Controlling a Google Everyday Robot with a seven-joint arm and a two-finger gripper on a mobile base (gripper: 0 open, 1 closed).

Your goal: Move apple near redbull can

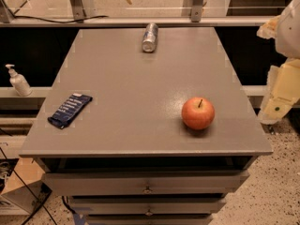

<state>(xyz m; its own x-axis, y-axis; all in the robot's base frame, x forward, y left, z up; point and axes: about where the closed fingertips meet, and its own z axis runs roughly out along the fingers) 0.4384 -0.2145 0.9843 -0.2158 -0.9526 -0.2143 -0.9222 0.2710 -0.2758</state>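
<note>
The red-orange apple has to move near the redbull can, so next I close my gripper around the middle of the red-orange apple (199, 114).
A round red-orange apple (198, 113) with a short dark stem stands on the grey table top (140, 93), towards the front right. The redbull can (150, 37), slim and silver-blue, lies on its side near the table's far edge, at the middle. My gripper (275, 108) hangs off the table's right side, level with the apple and to its right. It is apart from the apple and holds nothing that I can see. The arm above it (288, 29) is cut off by the frame's edge.
A flat dark-blue snack packet (70, 109) lies at the table's left front. A white pump bottle (18, 81) stands on a ledge left of the table. Drawers (147, 186) sit under the top. A rail and glass wall run behind.
</note>
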